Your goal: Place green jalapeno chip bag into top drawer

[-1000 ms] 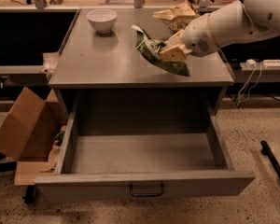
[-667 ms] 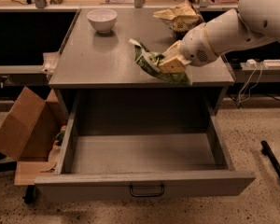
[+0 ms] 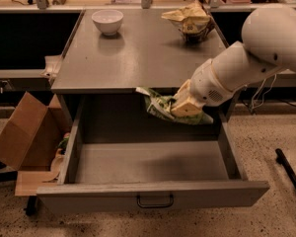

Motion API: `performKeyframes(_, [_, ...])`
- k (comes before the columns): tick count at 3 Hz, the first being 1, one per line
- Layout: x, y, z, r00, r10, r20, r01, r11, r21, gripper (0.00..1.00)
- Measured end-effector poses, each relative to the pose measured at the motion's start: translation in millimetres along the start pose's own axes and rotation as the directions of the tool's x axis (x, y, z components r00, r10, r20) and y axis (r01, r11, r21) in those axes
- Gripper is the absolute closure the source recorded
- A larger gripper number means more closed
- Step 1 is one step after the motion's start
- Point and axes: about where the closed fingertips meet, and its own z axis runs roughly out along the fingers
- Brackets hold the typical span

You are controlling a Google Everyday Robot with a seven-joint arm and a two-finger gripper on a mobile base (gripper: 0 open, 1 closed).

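My gripper will let go of the green jalapeno chip bag on the drawer's grey bottom [image 3: 191,139], toward the side that is opposite the cardboard box.
My gripper [image 3: 180,107] is shut on the green jalapeno chip bag [image 3: 160,105], a glossy green foil bag with a pale end. It holds the bag in the air just in front of the tabletop's front edge, over the back right part of the open top drawer [image 3: 153,196]. The drawer is pulled far out, its grey floor bare, with a small dark bail handle [image 3: 155,201] at the centre of its front panel. The white arm reaches in from the upper right.
A white bowl [image 3: 107,21] stands at the back left of the grey tabletop [image 3: 138,53]. A yellow-tan snack bag [image 3: 190,21] lies at the back right. An open cardboard box [image 3: 24,132] sits on the floor to the left of the drawer.
The gripper has carried the green bag forward off the tabletop and down, from above the table's right side to over the open drawer.
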Motion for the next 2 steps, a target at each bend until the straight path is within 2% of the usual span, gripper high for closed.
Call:
performKeyframes(1, [47.0,10.0,19.7,0.995,0.045,-0.091,-0.046,0.9988,-0.013,1.00])
performKeyframes(2, [85.0,4.3,38.3,0.988,0.093,-0.120,-0.095,0.9955,-0.004,1.00])
